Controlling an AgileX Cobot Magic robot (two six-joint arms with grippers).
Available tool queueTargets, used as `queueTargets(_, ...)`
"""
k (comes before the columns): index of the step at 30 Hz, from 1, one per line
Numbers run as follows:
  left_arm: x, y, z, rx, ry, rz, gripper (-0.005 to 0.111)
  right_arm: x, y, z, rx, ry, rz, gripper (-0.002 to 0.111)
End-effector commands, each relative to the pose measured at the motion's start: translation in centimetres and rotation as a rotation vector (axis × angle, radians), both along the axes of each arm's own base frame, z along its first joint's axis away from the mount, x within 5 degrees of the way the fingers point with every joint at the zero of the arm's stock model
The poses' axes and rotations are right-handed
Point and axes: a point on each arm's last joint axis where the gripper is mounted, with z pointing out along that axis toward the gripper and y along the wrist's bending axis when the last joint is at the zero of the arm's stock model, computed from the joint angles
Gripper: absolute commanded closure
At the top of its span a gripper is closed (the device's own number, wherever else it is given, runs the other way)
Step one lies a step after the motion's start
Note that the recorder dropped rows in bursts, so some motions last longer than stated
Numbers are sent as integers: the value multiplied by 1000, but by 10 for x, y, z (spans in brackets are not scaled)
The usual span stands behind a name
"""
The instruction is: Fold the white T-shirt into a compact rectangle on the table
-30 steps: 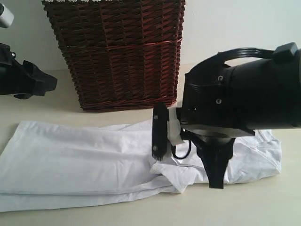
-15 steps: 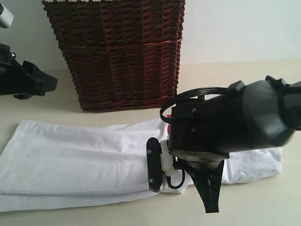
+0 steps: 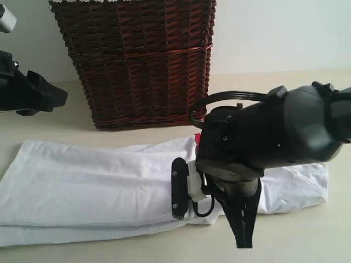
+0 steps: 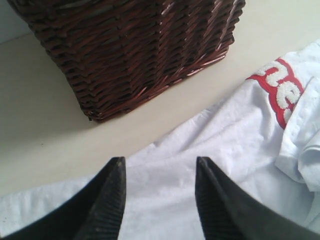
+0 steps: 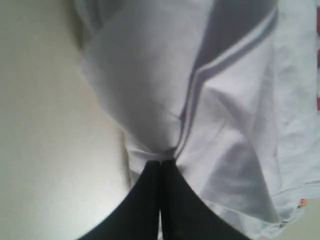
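Observation:
My right gripper is shut and empty near the shirt's front edge, and a flap of the shirt lies crumpled beside it. So I should open it next, before it can take hold of the flap (image 5: 273, 216).
The white T-shirt (image 3: 82, 181) lies lengthwise across the table (image 3: 307, 235), folded into a long band. Its red band with fuzzy lettering (image 4: 277, 90) shows in the left wrist view. My right gripper (image 3: 244, 241) points down near the shirt's front edge and is shut and empty. The shirt (image 5: 210, 90) lies crumpled beside the jaws, and a small orange tag (image 5: 301, 202) shows at the shirt's edge. My left gripper (image 4: 157, 162) hovers open above the shirt (image 4: 215, 150), holding nothing. In the exterior view it sits at the far left (image 3: 60, 96).
A tall dark brown wicker basket (image 3: 142, 60) (image 4: 135, 45) stands at the back, just behind the shirt and close to the left gripper. The right arm's bulky black body (image 3: 274, 137) hides the shirt's middle right part.
The right arm dropped and came toward the table's front edge, and its jaws are shut with nothing between them. The left arm has not moved.

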Motion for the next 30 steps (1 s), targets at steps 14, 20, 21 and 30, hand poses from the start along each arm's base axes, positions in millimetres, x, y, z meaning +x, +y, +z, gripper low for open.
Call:
queueTargets(14,-1,-1,1,-6,-3,-3,62,43,-11,6,12,-387,-83,108)
queueTargets(20,-1,-1,1,-6,-2,-4,62,18,-11,24,75,-127,-34,108)
queueTargets(21,-1,-1,0,-6,0,-5,62,17,-10,32,119,-139,-41,107)
queueTargets(30,-1,-2,1,-13,2,-2,62,-5,-11,42,183,38,-40,60)
